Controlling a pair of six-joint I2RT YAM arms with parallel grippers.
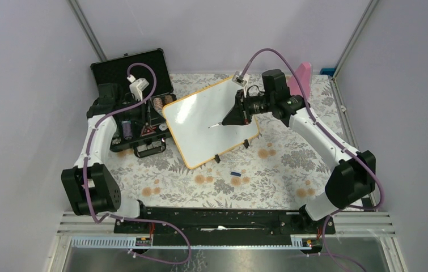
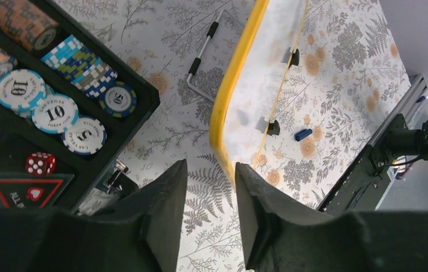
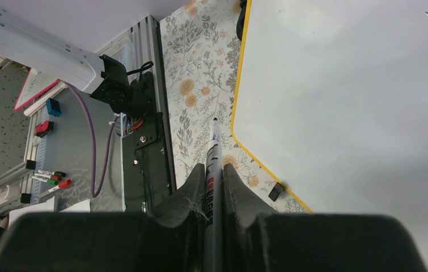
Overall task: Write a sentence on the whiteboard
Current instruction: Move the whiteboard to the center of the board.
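The whiteboard's bottom edge lies at a slant across the cloth. I should use my left gripper to take the whiteboard's upper corner (image 2: pixel 217 135), turn it straighter and hold it steady before writing.
The whiteboard (image 1: pixel 200 113), white with an orange-yellow rim, lies tilted at the table's middle; its face is blank, and no sentence shows on it. My right gripper (image 1: pixel 235 116) hovers over the board's right part, shut on a marker (image 1: pixel 216 124) whose tip points at the board's middle. In the right wrist view the marker (image 3: pixel 212 164) sticks out between my fingers, past the board's (image 3: pixel 342 102) rim. My left gripper (image 2: pixel 211 170) is open and empty, well above the table by the board's left rim (image 2: pixel 223 107). A blue marker cap (image 1: pixel 234 173) lies in front of the board.
An open black case (image 1: pixel 132 73) with poker chips (image 2: pixel 58 107) and a red die (image 2: pixel 40 163) sits left of the board, under my left arm. A pink object (image 1: pixel 302 76) stands at the back right. Floral cloth covers the table.
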